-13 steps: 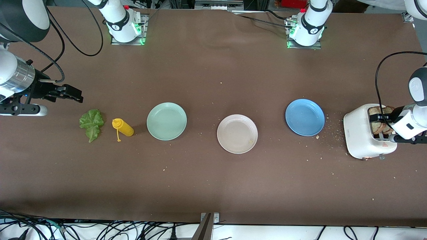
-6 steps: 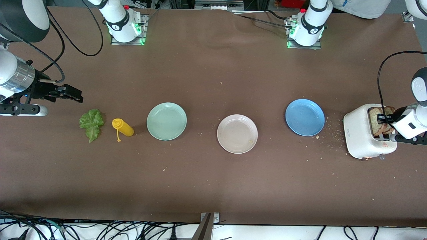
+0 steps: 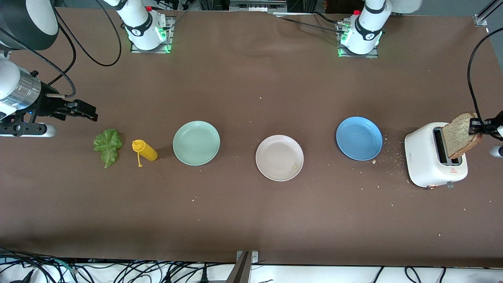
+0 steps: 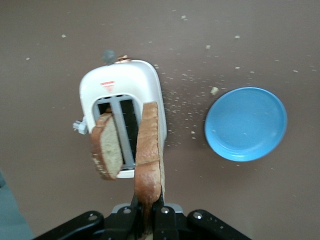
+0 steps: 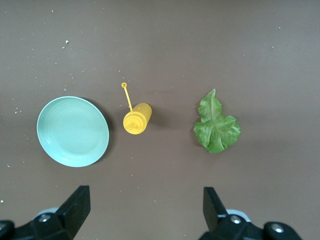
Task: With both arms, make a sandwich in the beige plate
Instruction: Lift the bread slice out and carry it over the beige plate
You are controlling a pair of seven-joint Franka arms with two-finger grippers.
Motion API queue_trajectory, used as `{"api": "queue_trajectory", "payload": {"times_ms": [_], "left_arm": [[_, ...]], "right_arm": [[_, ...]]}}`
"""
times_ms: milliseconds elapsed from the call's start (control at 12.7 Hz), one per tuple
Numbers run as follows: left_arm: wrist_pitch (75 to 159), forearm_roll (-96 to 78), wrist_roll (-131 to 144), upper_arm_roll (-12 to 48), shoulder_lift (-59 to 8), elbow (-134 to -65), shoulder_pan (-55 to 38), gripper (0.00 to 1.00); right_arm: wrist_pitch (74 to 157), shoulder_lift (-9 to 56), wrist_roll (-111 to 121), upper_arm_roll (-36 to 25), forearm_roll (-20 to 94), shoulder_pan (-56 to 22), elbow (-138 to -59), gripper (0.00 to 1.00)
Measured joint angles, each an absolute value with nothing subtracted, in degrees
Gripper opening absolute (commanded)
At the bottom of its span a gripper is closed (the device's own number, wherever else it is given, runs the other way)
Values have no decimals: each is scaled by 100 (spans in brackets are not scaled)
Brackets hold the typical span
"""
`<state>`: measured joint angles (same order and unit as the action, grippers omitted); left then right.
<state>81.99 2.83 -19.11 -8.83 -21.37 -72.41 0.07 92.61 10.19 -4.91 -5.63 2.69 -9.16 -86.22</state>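
Note:
My left gripper will release the bread slice on the beige plate (image 3: pixel 275 158), a little toward the side of the mint-green plate.
My left gripper (image 3: pixel 480 127) is shut on the crust of a speckled brown bread slice (image 3: pixel 460 135), which hangs tilted just above the white toaster (image 3: pixel 428 161). In the left wrist view the held slice (image 4: pixel 149 150) sits edge-on between the fingers of the left gripper (image 4: pixel 148 216), and a second slice (image 4: pixel 106 147) leans out of a toaster slot (image 4: pixel 120 120). The beige plate (image 3: pixel 271 151) lies bare mid-table. A green lettuce leaf (image 3: pixel 107 146) lies toward the right arm's end. My right gripper (image 3: pixel 84 111) waits open over the table beside the leaf (image 5: pixel 216 127), the right gripper (image 5: pixel 145 207) holding nothing.
A yellow squeeze bottle (image 3: pixel 144 150) lies between the lettuce and a mint-green plate (image 3: pixel 196 142). A blue plate (image 3: pixel 359 138) sits between the beige plate and the toaster. Crumbs are scattered round the toaster.
The left gripper has shut on one bread slice and lifted it up out of the toaster. The right arm has not moved.

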Motion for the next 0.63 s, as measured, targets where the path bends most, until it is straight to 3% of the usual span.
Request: {"api": "queue_trajectory", "payload": {"times_ms": [395, 631], "left_arm": [[8108, -2209, -1819, -599, -2516, -7313, -172, 0], [8092, -3773, -1492, -246, -3373, -7445, -226, 0]], "right_arm": [[9260, 1019, -491, -564, 270, -908, -8622, 100], [9260, 1021, -491, -570, 270, -878, -8622, 100]]}}
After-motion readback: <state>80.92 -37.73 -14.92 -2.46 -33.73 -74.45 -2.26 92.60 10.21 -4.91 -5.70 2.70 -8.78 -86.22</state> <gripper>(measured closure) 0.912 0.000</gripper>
